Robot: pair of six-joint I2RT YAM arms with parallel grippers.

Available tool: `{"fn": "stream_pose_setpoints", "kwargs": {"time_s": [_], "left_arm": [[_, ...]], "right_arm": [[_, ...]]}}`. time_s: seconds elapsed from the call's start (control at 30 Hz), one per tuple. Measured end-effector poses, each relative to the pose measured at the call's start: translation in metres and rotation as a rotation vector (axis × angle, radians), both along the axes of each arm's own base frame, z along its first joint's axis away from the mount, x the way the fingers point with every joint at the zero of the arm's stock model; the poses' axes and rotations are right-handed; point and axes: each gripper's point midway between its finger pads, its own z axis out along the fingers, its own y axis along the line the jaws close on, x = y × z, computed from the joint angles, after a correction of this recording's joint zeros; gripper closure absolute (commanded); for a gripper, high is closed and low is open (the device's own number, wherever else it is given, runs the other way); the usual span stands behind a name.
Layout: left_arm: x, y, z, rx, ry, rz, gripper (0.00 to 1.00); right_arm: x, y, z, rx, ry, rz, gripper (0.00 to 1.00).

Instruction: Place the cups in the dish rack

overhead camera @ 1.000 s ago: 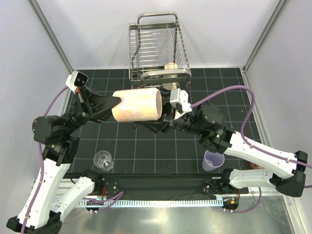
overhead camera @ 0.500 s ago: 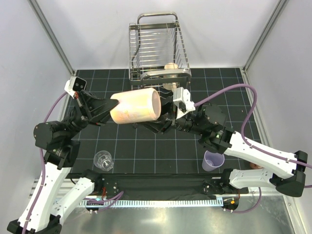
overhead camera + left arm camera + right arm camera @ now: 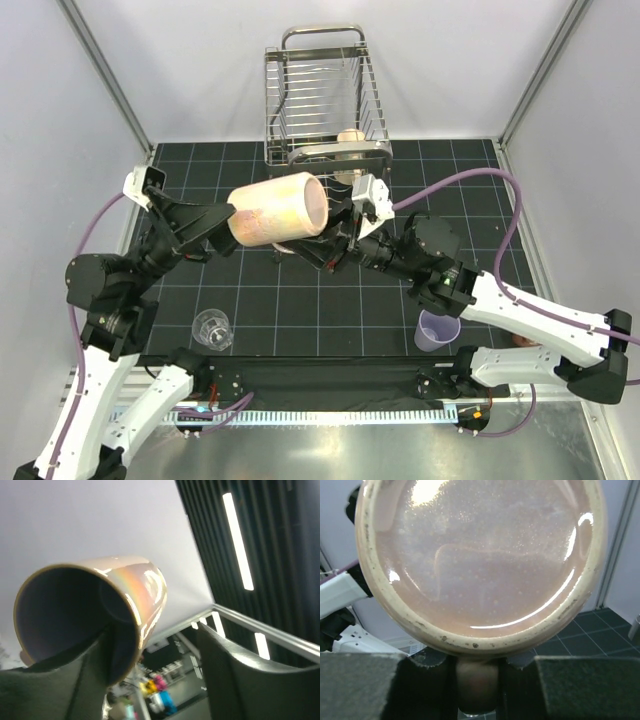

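The robot's right gripper should place the pinkish-beige mug, now hanging in front of the dish rack, upside down in the rack (image 3: 348,195) just in front of the tan mug.
A pinkish-beige mug (image 3: 275,210) hangs on its side in the air in front of the dish rack (image 3: 322,95). My right gripper (image 3: 308,252) is shut on its handle (image 3: 477,682), and the mug's base (image 3: 480,555) fills the right wrist view. My left gripper (image 3: 228,220) stands open at the mug's mouth (image 3: 65,615); one finger (image 3: 60,680) lies by the rim and the other (image 3: 250,680) is well apart. A tan mug (image 3: 350,137) sits in the rack. The clear glass (image 3: 212,328) and the lavender tumbler (image 3: 437,329) stand on the mat.
The black gridded mat (image 3: 330,300) covers the table between grey walls. The rack stands at the far edge, its lower front bar (image 3: 338,152) just behind the held mug. The tumbler stands under the right forearm, and the glass stands near the left arm's base.
My left gripper has let go of the mug's rim and opened, but its fingers are still at the mug's mouth. The right gripper now carries the mug alone, at the same height.
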Motion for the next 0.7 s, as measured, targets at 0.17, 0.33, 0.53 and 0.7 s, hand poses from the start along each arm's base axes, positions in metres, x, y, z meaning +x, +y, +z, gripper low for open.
{"fn": "stream_pose_setpoints", "kwargs": {"time_s": [0.17, 0.33, 0.53, 0.7], "left_arm": [[0.005, 0.001, -0.024, 0.109, -0.012, 0.089, 0.12], [0.018, -0.001, -0.061, 0.248, 0.027, 0.146, 0.13], [0.044, 0.006, -0.128, 0.527, 0.114, 0.268, 0.16], [0.061, 0.024, -0.173, 0.759, 0.173, 0.372, 0.16]], "right_arm": [[0.011, -0.013, -0.026, -0.072, 0.081, -0.088, 0.96], [0.025, -0.050, -0.043, -0.126, 0.150, -0.247, 0.96], [0.042, -0.123, -0.069, -0.211, 0.259, -0.516, 0.96], [0.066, -0.182, -0.122, -0.339, 0.403, -0.747, 0.96]]}}
